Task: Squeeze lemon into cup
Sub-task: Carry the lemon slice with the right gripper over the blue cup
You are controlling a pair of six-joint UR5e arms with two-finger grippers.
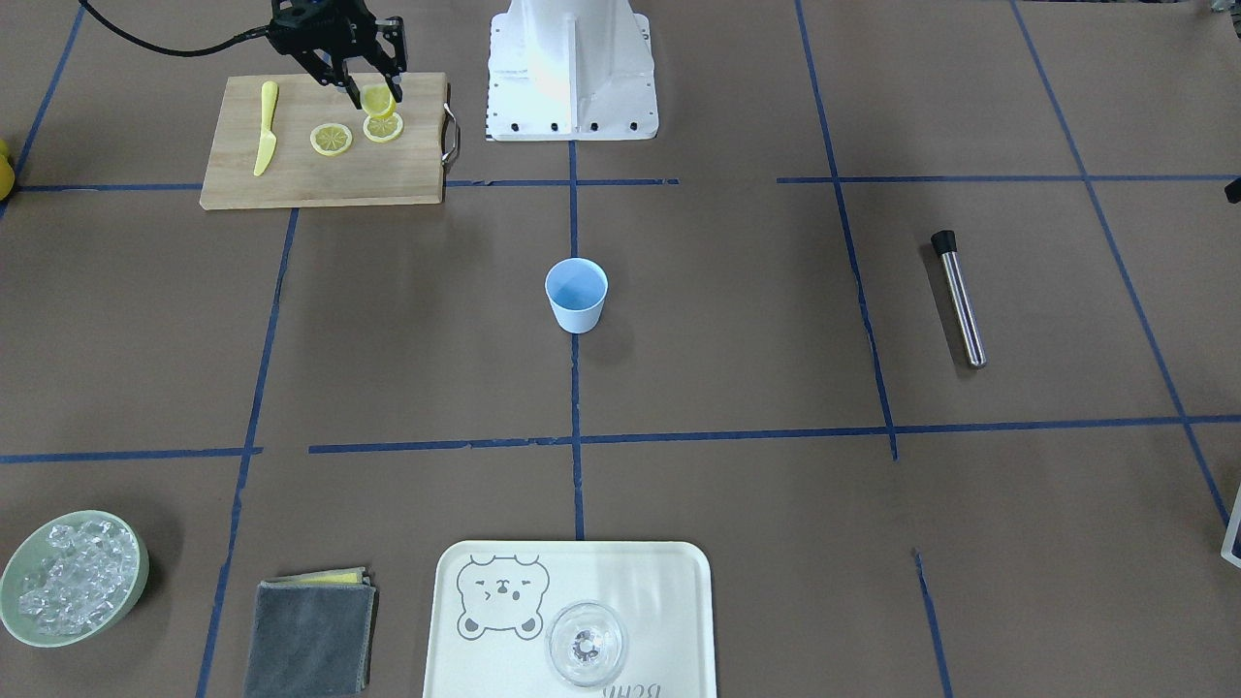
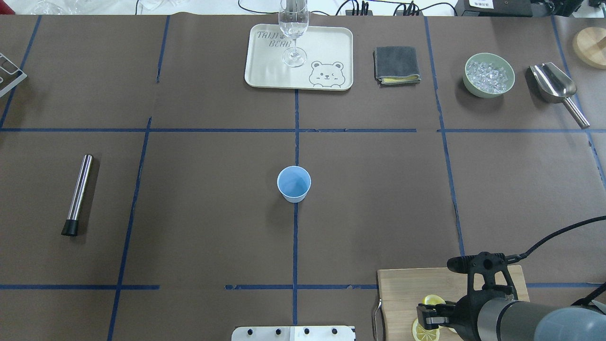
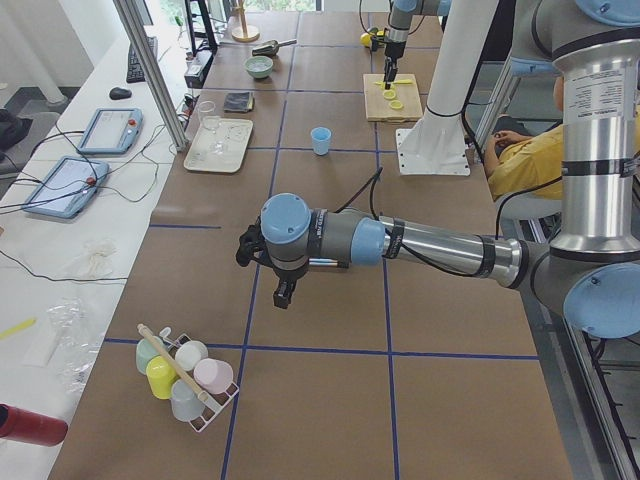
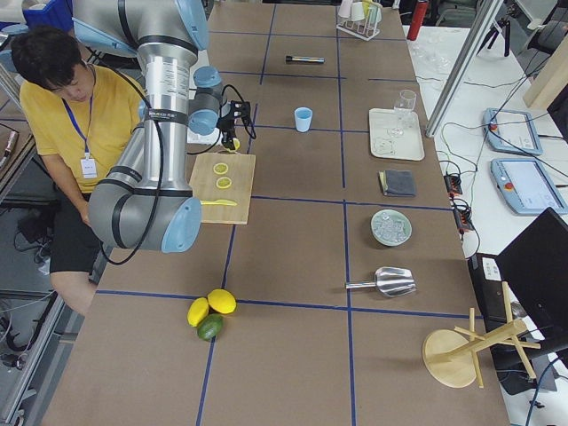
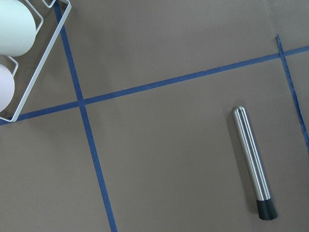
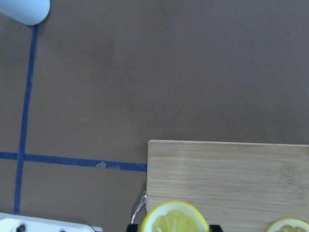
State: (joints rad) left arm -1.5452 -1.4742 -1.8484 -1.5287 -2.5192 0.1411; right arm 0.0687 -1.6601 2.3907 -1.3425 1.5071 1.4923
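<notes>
The robot's right gripper needs to release the lemon slice above the opening of the light-blue cup (image 1: 576, 281).
My right gripper (image 1: 374, 94) is part open around a thin lemon slice (image 1: 379, 103) and holds it on edge just above the wooden cutting board (image 1: 291, 174). The slice also shows between the fingers in the right wrist view (image 6: 176, 221). Two more slices (image 1: 332, 139) (image 1: 384, 128) lie flat on the board. The light-blue cup (image 1: 577, 296) stands upright and empty at the table's centre, far from the gripper. My left gripper (image 3: 283, 291) hovers over the table near a steel muddler (image 5: 252, 159). I cannot tell whether it is open or shut.
A yellow knife (image 1: 265, 128) lies on the board. A bear tray (image 1: 679, 582) bears a clear glass (image 1: 587, 645). A grey cloth (image 1: 312, 635), a green bowl (image 1: 143, 567) of ice, a metal scoop (image 2: 556, 87) and a cup rack (image 3: 190, 378) are about.
</notes>
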